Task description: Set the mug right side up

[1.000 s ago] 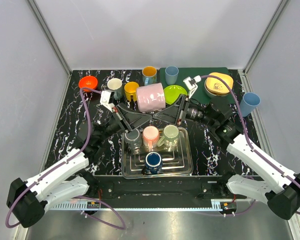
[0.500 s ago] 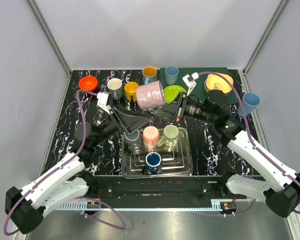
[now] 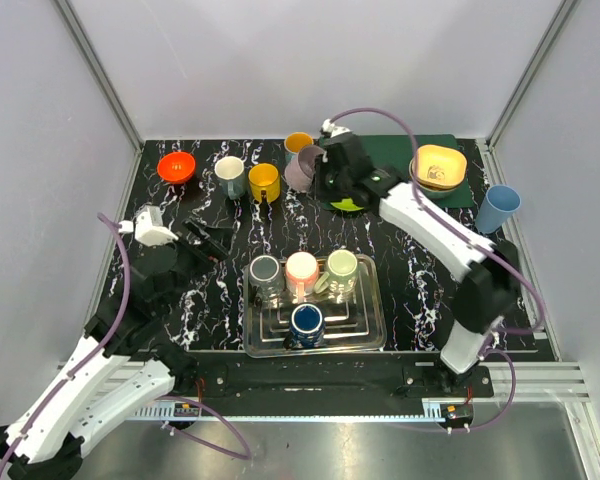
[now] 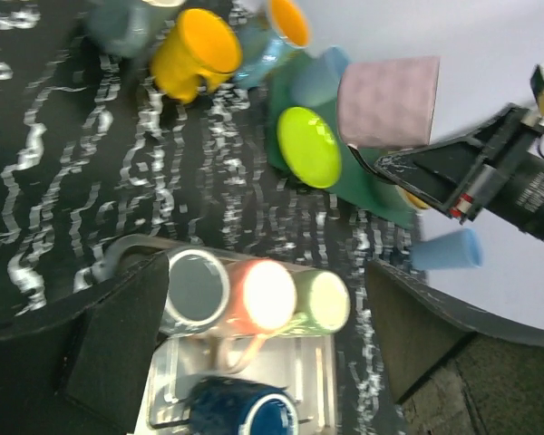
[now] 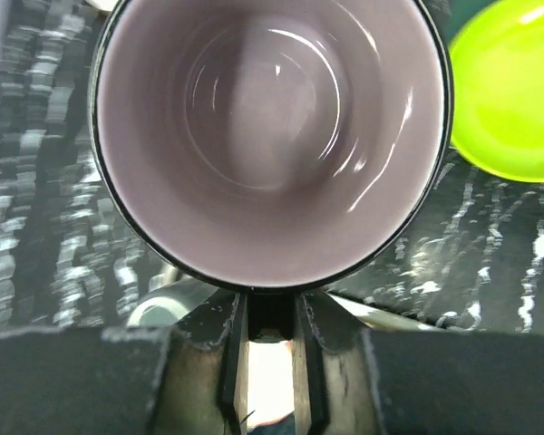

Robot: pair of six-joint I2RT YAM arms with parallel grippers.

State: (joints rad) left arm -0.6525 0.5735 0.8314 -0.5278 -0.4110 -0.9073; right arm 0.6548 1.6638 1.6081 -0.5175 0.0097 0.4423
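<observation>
My right gripper needs to let go of the mauve mug on the table (image 3: 301, 192), in the spot between the yellow mug and the lime plate.
The mug (image 3: 299, 170) is big and mauve-pink. My right gripper (image 3: 317, 172) is shut on it at the back middle of the table, next to the yellow mug (image 3: 264, 181). In the right wrist view the mug's (image 5: 270, 136) open mouth faces the camera, and the gripper (image 5: 270, 304) pinches it just under the rim. It is held well above the table. My left gripper (image 3: 206, 240) stands open and empty at the left, well apart from the mug. Its wrist view shows the mug (image 4: 387, 100) far off at the upper right, beyond the wide black fingers (image 4: 118, 349).
A steel tray (image 3: 368, 322) in front holds a grey mug (image 3: 265, 271), a pink cup (image 3: 302, 268), a green mug (image 3: 341, 265) and a blue mug (image 3: 307, 320). Along the back stand an orange bowl (image 3: 177, 165), a grey-white mug (image 3: 230, 172), an orange-lined mug (image 3: 298, 143), a lime plate (image 3: 350, 203), a yellow bowl (image 3: 438, 165) and a blue cup (image 3: 500, 207).
My left gripper opened, let go of the mug and drew back to the left. The right arm swung round and carried the mug toward the back of the table.
</observation>
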